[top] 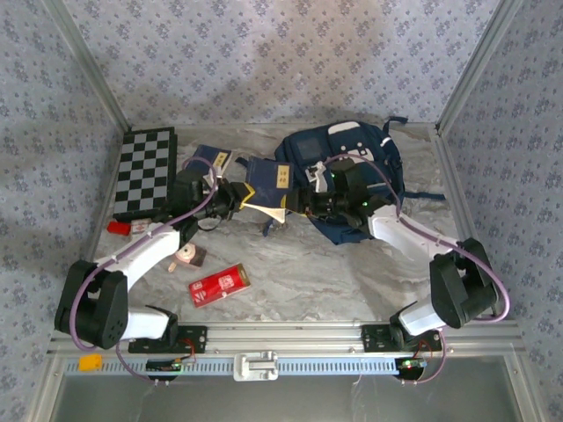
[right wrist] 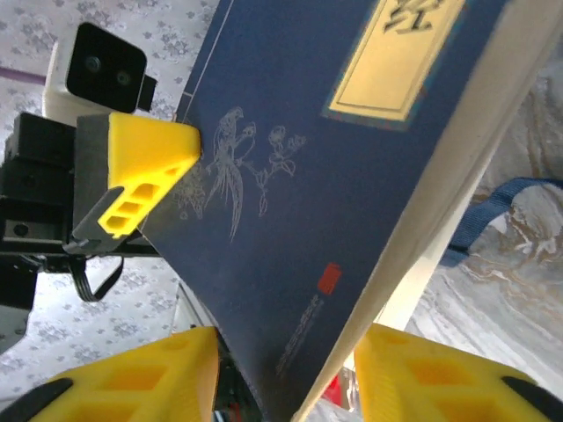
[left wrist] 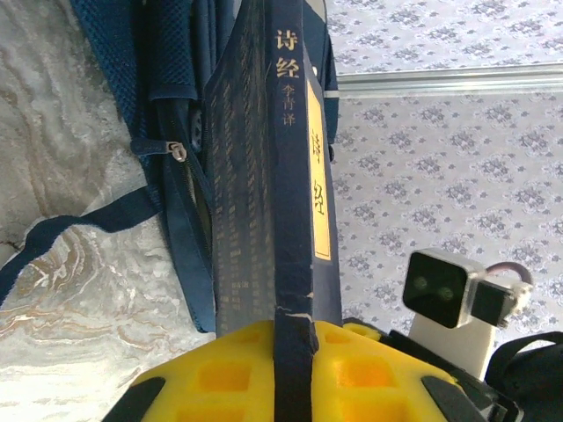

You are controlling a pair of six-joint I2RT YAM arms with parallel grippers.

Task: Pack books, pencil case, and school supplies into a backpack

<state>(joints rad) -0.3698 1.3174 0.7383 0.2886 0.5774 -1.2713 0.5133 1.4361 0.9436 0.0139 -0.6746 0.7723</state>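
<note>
The navy book's corner slants in my right gripper; I should open it wider and take the page edge (right wrist: 374, 296) before my left gripper opens the backpack.
A navy book (top: 266, 186) with a yellow label strip hangs tilted just left of the navy backpack (top: 356, 163). My left gripper (top: 230, 199) is shut on it; in the left wrist view the yellow fingers (left wrist: 220, 374) pinch the book's spine (left wrist: 295, 290), with the backpack (left wrist: 167, 97) beyond. My right gripper (top: 308, 200) stands open astride the same book (right wrist: 334, 176); gaps show beside both of its fingers (right wrist: 422, 374). A second navy book (top: 211, 162) lies behind the left arm. The red pencil case (top: 220, 283) lies flat near the front.
A black-and-white chequered board (top: 145, 171) lies at the back left, with a tiny red block (top: 119, 227) in front of it. A small pale and brown object (top: 189, 255) sits beside the left arm. Metal frame posts and patterned walls enclose the marble table (top: 325, 272).
</note>
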